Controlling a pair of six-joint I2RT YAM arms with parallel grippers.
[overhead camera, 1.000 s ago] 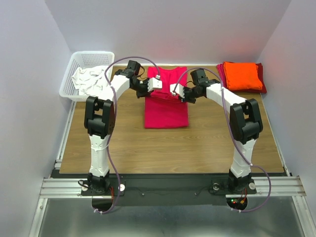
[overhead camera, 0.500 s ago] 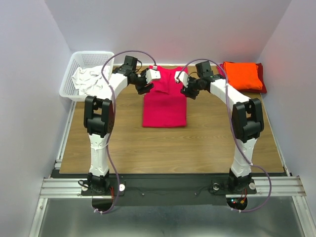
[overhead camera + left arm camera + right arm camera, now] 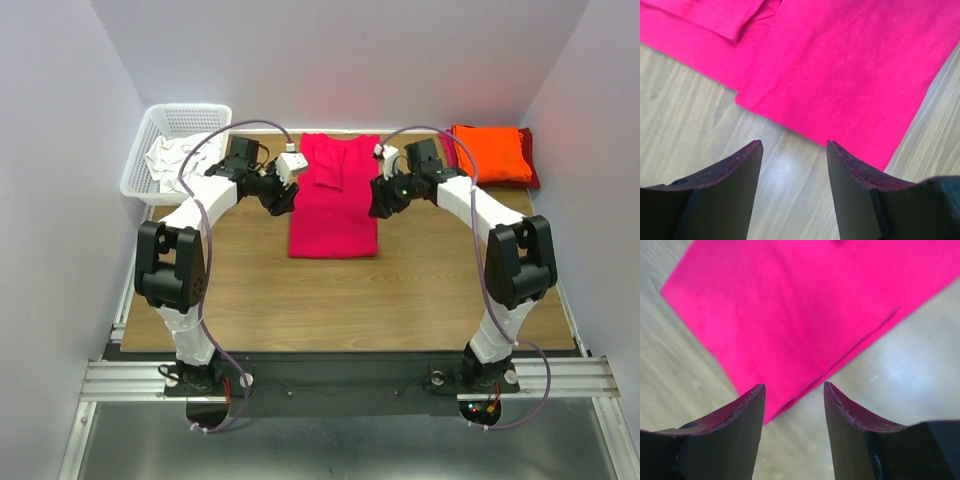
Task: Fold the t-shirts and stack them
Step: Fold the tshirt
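My left gripper is to head next for the pink t-shirt's near bottom corner [image 3: 292, 254] [image 3: 882, 166], opposite the end with the sleeve flap, and it should close there.
A bright pinkish-red t-shirt [image 3: 335, 205] lies flat on the middle of the table as a narrow strip, with a sleeve flap folded onto its upper part. My left gripper [image 3: 277, 192] hovers just off its left edge, open and empty; in the left wrist view the t-shirt [image 3: 850, 65] fills the space beyond the left gripper [image 3: 794, 162]. My right gripper [image 3: 383, 198] stands open and empty at the t-shirt's right edge, which shows past the right gripper [image 3: 794, 402] as pink cloth [image 3: 800, 310]. An orange t-shirt [image 3: 490, 153] lies folded on a darker red t-shirt [image 3: 537, 172] at the back right.
A white plastic basket [image 3: 140, 165] holding white cloth [image 3: 180, 160] stands at the table's back left corner. Bare wooden table [image 3: 340, 300] lies in front of the pink t-shirt. Grey walls close in on three sides.
Both grippers have opened, let go of the pink t-shirt and drawn outward to its left and right sides. The t-shirt now rests flat with its sides folded in.
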